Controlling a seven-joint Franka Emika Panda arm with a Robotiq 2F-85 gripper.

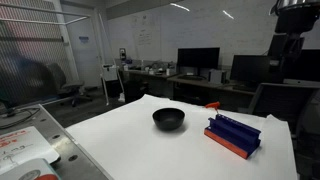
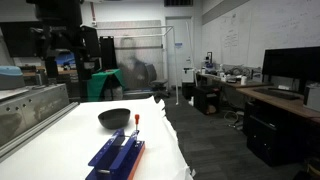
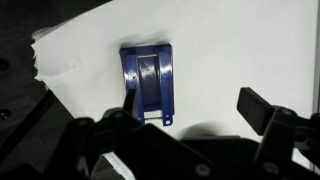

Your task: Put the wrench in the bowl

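The robot's gripper needs to next move to the wrench's red-orange handle (image 1: 213, 105) by the end of the blue-and-red block and close there.
The glossy black bowl (image 1: 168, 119) stands on the white table; it also shows in an exterior view (image 2: 114, 118). The small red-orange wrench (image 2: 136, 121) stands upright in the blue-and-red ridged block (image 2: 118, 155), to the right of the bowl; it shows as an orange speck in an exterior view (image 1: 212, 104). My gripper (image 1: 290, 50) hangs high above the table, far from both, and also shows in an exterior view (image 2: 60, 50). In the wrist view its fingers (image 3: 195, 110) are spread apart with nothing between them. The wrench does not show in the wrist view.
The blue-and-red block (image 1: 233, 135) lies near the table's right edge and shows blue from above in the wrist view (image 3: 148, 78). A metal frame with papers (image 1: 25, 140) borders the table. Desks with monitors (image 1: 197, 60) stand behind.
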